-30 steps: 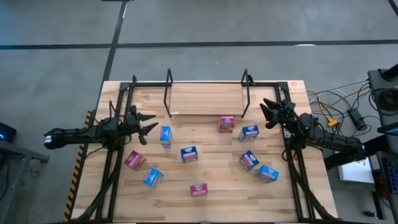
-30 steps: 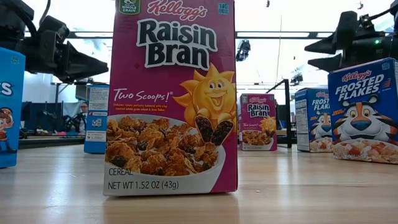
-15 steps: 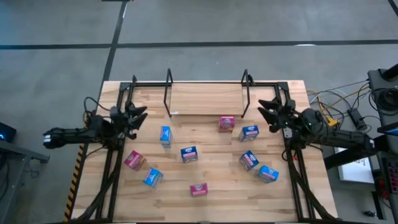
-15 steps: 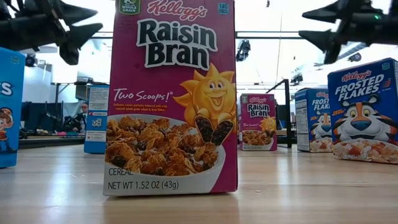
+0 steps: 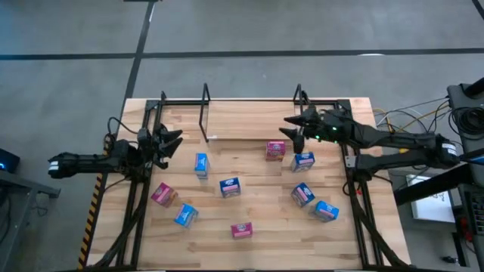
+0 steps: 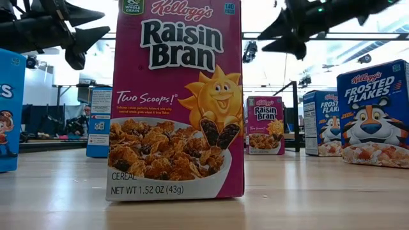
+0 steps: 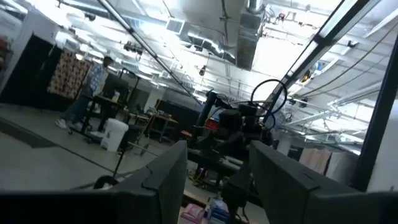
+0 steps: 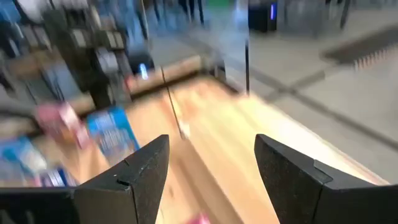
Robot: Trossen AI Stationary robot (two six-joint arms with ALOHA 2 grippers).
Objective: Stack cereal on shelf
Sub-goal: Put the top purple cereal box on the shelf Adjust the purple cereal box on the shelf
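Observation:
I should next move my right gripper to the pink cereal box nearest the shelf and close it on the box's sides (image 5: 275, 150) (image 8: 199, 219).
Several small cereal boxes, blue and pink, stand scattered on the wooden table, among them a pink one (image 5: 275, 149) and a blue one (image 5: 303, 160) near the shelf. The shelf (image 5: 249, 125) has thin black posts and a pale tier, and it stands at the table's far middle. My right gripper (image 5: 291, 128) hangs open in the air just right of the shelf's right post, above and beyond those two boxes. My left gripper (image 5: 171, 140) is open at the table's left edge, raised and tipped upward, so its wrist view shows mostly ceiling. Neither gripper has anything between its fingers.
A black tube frame (image 5: 151, 113) edges the table along its left, right and far sides. In the low view a pink Raisin Bran box (image 6: 176, 102) fills the foreground. A pink box stands at the table's near middle, and bare wood lies in front of the shelf.
My right gripper has risen and swung from the table's right edge toward the shelf's right post, still open. My left gripper has lifted a little and tipped its fingers upward while rolling, staying open near the left edge. The boxes have not moved.

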